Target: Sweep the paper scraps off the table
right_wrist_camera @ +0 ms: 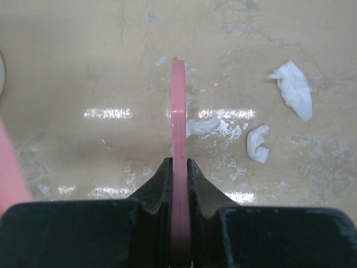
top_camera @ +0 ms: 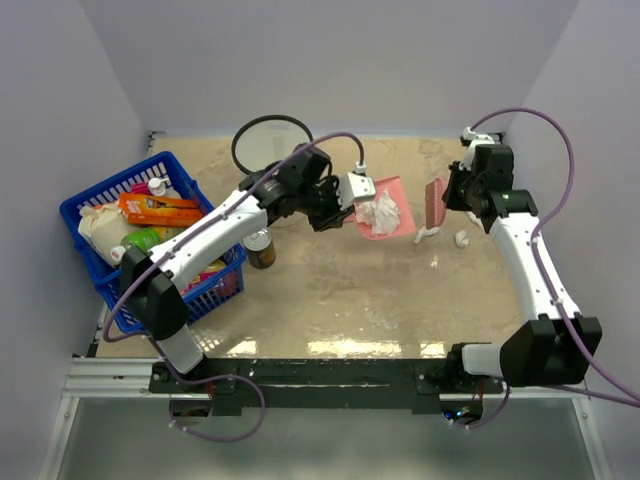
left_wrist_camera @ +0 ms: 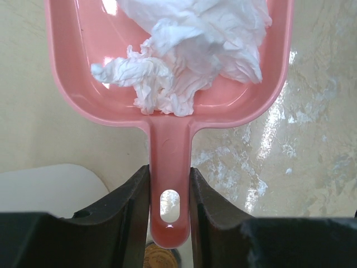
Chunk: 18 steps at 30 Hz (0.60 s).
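My left gripper is going to release the pink dustpan on the table (top_camera: 364, 268) between the brown jar and the loose scraps.
My left gripper (top_camera: 345, 190) is shut on the handle of a pink dustpan (top_camera: 392, 190); in the left wrist view the jaws (left_wrist_camera: 169, 178) clamp the handle, and the pan (left_wrist_camera: 78, 50) holds a pile of crumpled white paper scraps (left_wrist_camera: 189, 44). My right gripper (top_camera: 452, 190) is shut on a flat pink sweeper (top_camera: 435, 203), seen edge-on in the right wrist view (right_wrist_camera: 178, 106). Loose scraps lie on the beige table (top_camera: 340, 290) right of the sweeper: one touching its edge (right_wrist_camera: 203, 127), a small one (right_wrist_camera: 257, 143) and a larger one (right_wrist_camera: 293, 88).
A blue basket (top_camera: 75, 205) full of groceries stands at the left edge. A small brown jar (top_camera: 261, 250) stands beside it under my left arm. A white bin with a dark rim (top_camera: 240, 140) stands at the back. Walls close the table on three sides.
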{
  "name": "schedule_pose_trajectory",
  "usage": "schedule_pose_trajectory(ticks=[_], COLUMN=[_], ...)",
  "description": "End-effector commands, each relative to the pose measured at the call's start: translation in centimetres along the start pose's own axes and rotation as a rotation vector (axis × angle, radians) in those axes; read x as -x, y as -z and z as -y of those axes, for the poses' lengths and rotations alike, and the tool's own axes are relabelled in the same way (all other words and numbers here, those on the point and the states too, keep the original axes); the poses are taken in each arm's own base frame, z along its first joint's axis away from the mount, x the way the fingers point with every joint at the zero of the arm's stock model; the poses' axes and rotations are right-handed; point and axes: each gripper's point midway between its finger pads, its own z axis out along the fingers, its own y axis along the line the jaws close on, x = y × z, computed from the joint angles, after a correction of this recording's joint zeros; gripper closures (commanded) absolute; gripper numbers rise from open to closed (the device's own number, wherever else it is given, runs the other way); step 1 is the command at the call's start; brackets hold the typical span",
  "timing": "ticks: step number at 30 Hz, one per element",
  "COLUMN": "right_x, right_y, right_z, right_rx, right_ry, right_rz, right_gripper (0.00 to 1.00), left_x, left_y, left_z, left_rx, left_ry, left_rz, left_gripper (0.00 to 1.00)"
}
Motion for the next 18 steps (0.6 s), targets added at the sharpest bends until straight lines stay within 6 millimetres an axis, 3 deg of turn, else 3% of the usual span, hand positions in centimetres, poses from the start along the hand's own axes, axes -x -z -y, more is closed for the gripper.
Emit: schedule_pose_trajectory(ticks=[1,2,5,10,18], right_x=[2.6,2.8,2.5,1.1,-0.2], right_y=[-1.2,-1.4,-2.7,-3.7,-4.4], right_z=[0.2,-0.1,-0.9,-1.2,-1.8], right_rx=[-0.017,-0.008,0.030,0.047,0.075], right_ry=[-0.047,-0.061,-0.090,-0.110,-0.134], right_rz=[0.047,0.047,0.023,-0.020,-0.061], right_gripper=[1.00,1.00,1.00,1.00,1.00], left_x=[3.5,4.0,4.2,3.9,-0.2], left_y=[4.9,6.4,9.5,14.0,20.9], left_z=[-2.8,-4.6,-7.5,-10.4,-16.1], left_rx=[0.023,0.062,0.135,0.297,0.624], left_ry=[0.081,0.109,0.146,0.145,0.143], left_rz=[0.105,0.127,0.149,0.150,0.028], left_gripper=[1.00,1.00,1.00,1.00,1.00])
